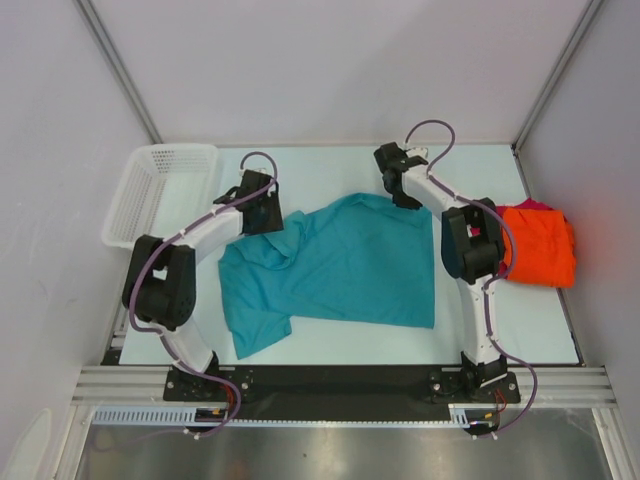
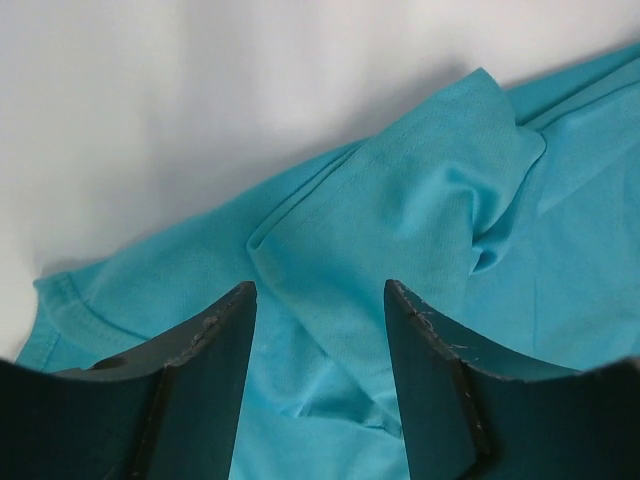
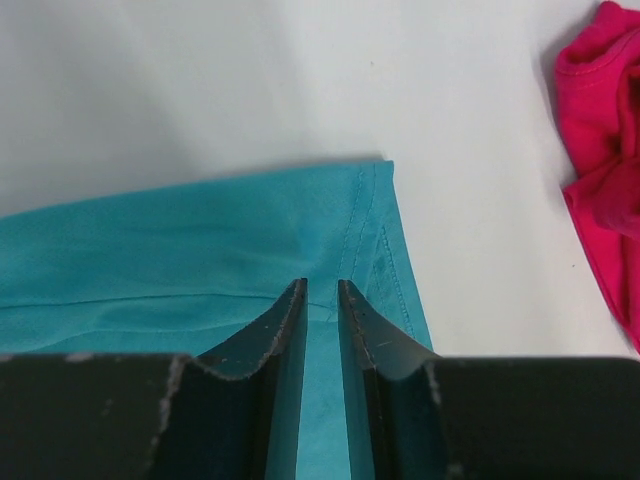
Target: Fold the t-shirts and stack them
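The end of the teal-blue t-shirt lies bunched in a slanting flap, so my left gripper needs to pinch the flap's edge [image 2: 300,308] and lift the cloth straight before folding it.
The teal-blue t-shirt [image 1: 350,265] lies spread on the table, rumpled at its left side. My left gripper [image 1: 265,215] is open just above the shirt's bunched far-left part; its jaws stand wide apart over folds of teal cloth [image 2: 400,200]. My right gripper [image 1: 408,195] is at the shirt's far right corner, its jaws nearly closed with the teal hem [image 3: 200,250] beneath them [image 3: 322,290]. The orange t-shirt [image 1: 540,245] lies folded at the right, on the magenta-red t-shirt [image 1: 530,205], which also shows in the right wrist view [image 3: 600,150].
A white mesh basket [image 1: 160,190] stands at the table's far left, beside the left arm. The right arm's elbow [image 1: 470,245] sits between the teal shirt and the orange one. Walls close in the table on three sides.
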### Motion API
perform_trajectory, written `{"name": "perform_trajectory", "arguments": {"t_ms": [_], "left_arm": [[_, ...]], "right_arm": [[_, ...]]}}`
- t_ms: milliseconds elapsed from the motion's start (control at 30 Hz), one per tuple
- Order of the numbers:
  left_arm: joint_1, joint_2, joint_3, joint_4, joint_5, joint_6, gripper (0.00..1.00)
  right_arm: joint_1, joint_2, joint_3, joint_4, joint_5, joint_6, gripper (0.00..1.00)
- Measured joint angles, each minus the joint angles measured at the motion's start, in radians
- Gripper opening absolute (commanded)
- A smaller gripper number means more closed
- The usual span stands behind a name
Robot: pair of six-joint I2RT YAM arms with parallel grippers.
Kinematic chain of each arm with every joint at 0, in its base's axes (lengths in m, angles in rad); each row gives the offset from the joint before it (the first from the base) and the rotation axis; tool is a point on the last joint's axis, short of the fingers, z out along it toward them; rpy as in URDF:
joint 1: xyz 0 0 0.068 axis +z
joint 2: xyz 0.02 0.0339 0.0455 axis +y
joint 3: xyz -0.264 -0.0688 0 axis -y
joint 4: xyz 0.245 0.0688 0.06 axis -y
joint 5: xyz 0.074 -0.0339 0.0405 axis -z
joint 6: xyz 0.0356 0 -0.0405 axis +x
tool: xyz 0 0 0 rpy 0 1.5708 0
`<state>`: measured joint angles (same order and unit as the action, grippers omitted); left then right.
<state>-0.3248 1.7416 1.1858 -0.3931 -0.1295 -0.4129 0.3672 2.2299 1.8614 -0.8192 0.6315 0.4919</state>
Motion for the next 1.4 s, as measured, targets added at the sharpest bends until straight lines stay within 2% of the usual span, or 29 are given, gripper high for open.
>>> {"name": "perform_trajectory", "arguments": {"t_ms": [700,833,967,1033,1200,1233,1400], "left_arm": [[0.0,-0.018,-0.062,-0.011,-0.024,-0.002,0.55],[0.0,-0.005,-0.062,-0.008,-0.023,-0.005,0.44],[0.0,0.002,-0.062,0.002,-0.02,-0.005,0.34],[0.0,0.004,-0.062,0.011,-0.017,-0.005,0.24],[0.0,0.02,-0.068,0.028,0.002,-0.005,0.12],[0.0,0.024,-0.072,0.034,0.006,-0.005,0.02],[0.0,0.028,-0.085,0.045,0.016,-0.004,0.0]], "right_arm": [[0.002,0.0,-0.138,0.029,-0.011,0.003,0.24],[0.0,0.0,-0.139,0.033,-0.011,0.003,0.18],[-0.001,-0.001,-0.146,0.048,-0.012,0.001,0.06],[-0.001,-0.001,-0.148,0.054,-0.013,-0.001,0.0],[-0.001,-0.009,-0.163,0.069,-0.017,-0.012,0.0],[-0.001,-0.012,-0.168,0.076,-0.018,-0.016,0.0],[-0.001,-0.039,-0.211,0.12,-0.023,-0.023,0.0]]}}
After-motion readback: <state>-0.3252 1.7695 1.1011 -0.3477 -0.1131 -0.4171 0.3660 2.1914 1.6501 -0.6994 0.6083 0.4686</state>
